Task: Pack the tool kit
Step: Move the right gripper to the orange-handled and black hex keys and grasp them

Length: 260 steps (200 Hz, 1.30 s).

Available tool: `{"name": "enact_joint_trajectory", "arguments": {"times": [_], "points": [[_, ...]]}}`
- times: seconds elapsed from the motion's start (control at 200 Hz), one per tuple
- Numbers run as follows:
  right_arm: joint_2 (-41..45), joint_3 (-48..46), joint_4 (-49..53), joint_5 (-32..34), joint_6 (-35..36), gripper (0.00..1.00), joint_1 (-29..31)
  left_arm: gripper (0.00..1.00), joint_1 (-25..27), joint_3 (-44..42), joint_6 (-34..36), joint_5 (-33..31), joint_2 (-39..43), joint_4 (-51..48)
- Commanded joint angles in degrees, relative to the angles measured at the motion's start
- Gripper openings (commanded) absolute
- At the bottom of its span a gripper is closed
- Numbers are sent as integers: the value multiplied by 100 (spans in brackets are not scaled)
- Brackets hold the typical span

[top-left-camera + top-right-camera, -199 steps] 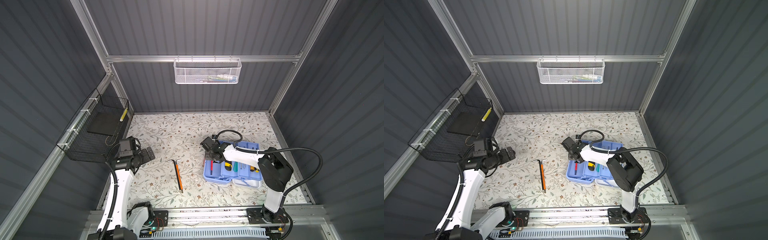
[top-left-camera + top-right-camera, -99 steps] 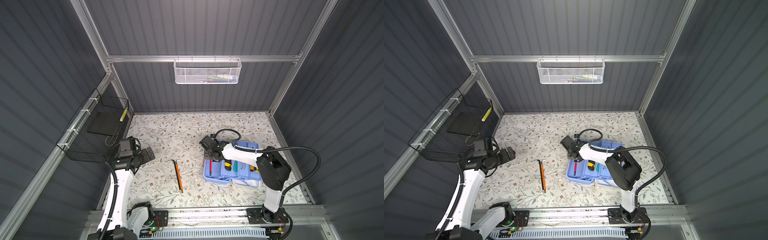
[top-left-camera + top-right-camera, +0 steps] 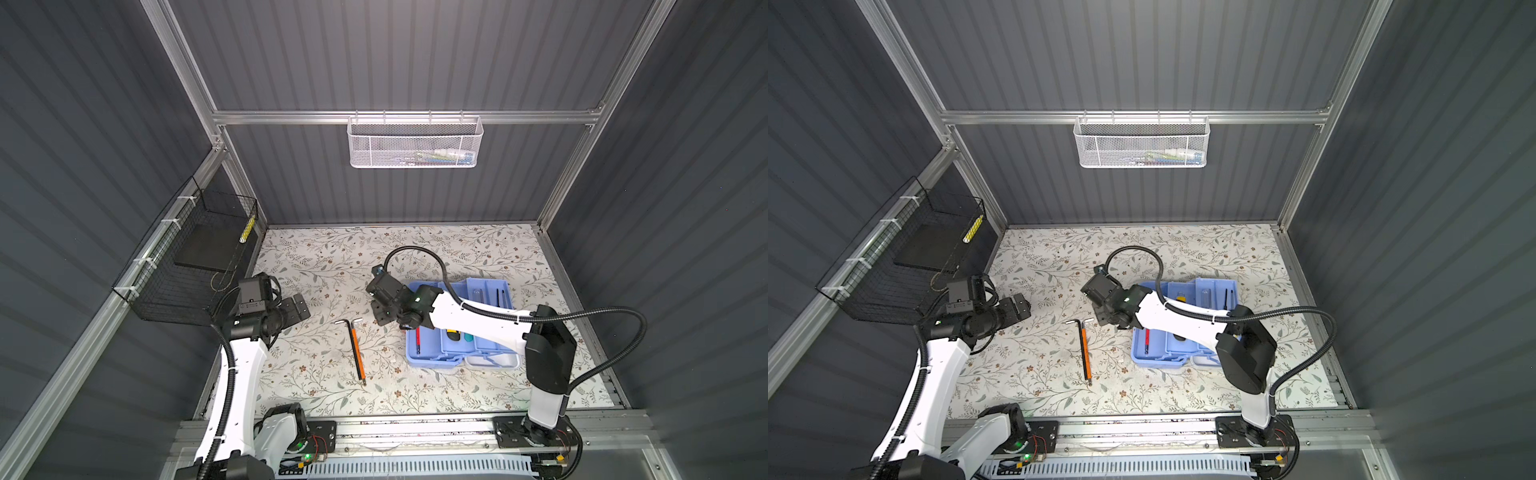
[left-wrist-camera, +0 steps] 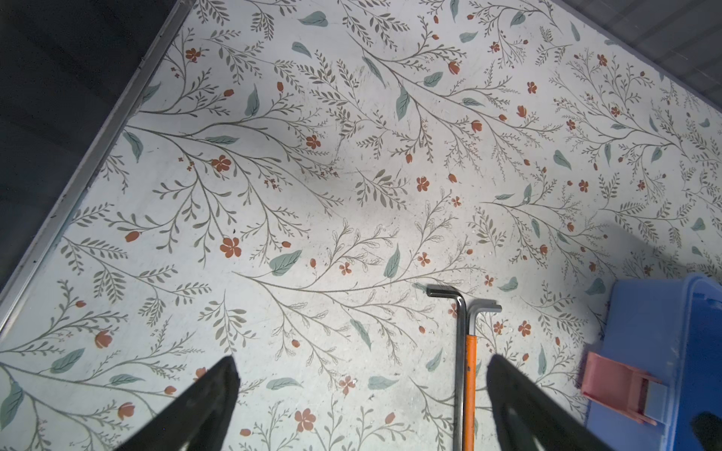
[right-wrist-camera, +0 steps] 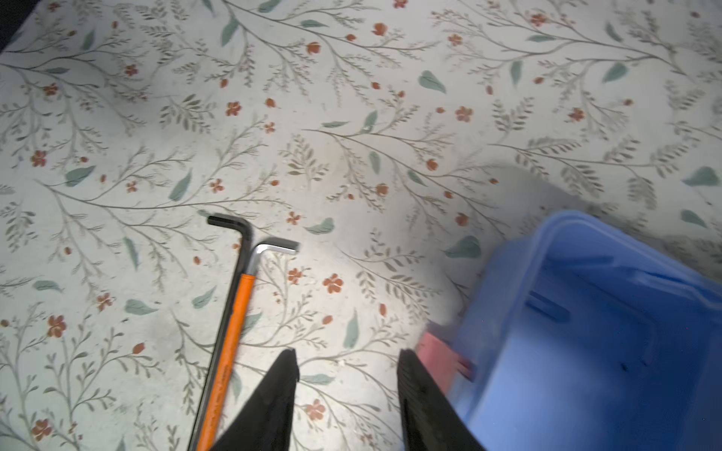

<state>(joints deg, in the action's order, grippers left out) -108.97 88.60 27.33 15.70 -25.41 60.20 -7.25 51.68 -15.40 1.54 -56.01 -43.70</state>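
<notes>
Next, my right gripper needs to go to the orange sleeve (image 3: 356, 339) (image 5: 238, 315) of the hex key and close there, near the bent metal end.
The tool kit (image 3: 478, 291) is a light blue box lying open on the right of the floral table in both top views, its tray (image 3: 1208, 291) showing. A red screwdriver (image 3: 418, 340) and other small tools lie in it. Two hex keys (image 3: 355, 349), one black and one with an orange sleeve, lie side by side left of the box. My right gripper (image 3: 380, 313) hangs open and holds nothing, between the hex keys (image 5: 234, 312) and the box's pink latch (image 5: 437, 359). My left gripper (image 3: 297, 307) is wide open over bare table further left, holding nothing.
A white mesh basket (image 3: 415, 143) hangs on the back wall. On the left wall is a black wire basket (image 3: 195, 257). The right arm lies across the box. An aluminium rail (image 3: 415, 428) runs along the table's front edge.
My right gripper has opened its jaws and shifted left, off the box's corner toward the hex keys. The left arm has not moved.
</notes>
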Motion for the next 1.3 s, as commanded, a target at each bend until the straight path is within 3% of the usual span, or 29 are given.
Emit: {"name": "enact_joint_trajectory", "arguments": {"times": [0.0, 0.165, 0.46, 1.166, 1.296], "points": [[-452, 194, -238, -714, 192, 46, 194, 99, -49, 41, 72, -48, 92, 37], [-1189, 767, 19, -1336, 176, 46, 243, 100, -49, 39, 72, -40, 99, 28], [-2084, 1674, 883, -1469, 356, 42, 272, 99, -49, 67, 125, 75, 38, 47], [-2521, 1833, 1104, -1341, 263, 35, 282, 99, -49, 55, 116, 33, 37, 39], [-2241, 1652, 969, -1250, 234, 41, 286, 100, -49, 51, 116, 32, 37, 37]]}}
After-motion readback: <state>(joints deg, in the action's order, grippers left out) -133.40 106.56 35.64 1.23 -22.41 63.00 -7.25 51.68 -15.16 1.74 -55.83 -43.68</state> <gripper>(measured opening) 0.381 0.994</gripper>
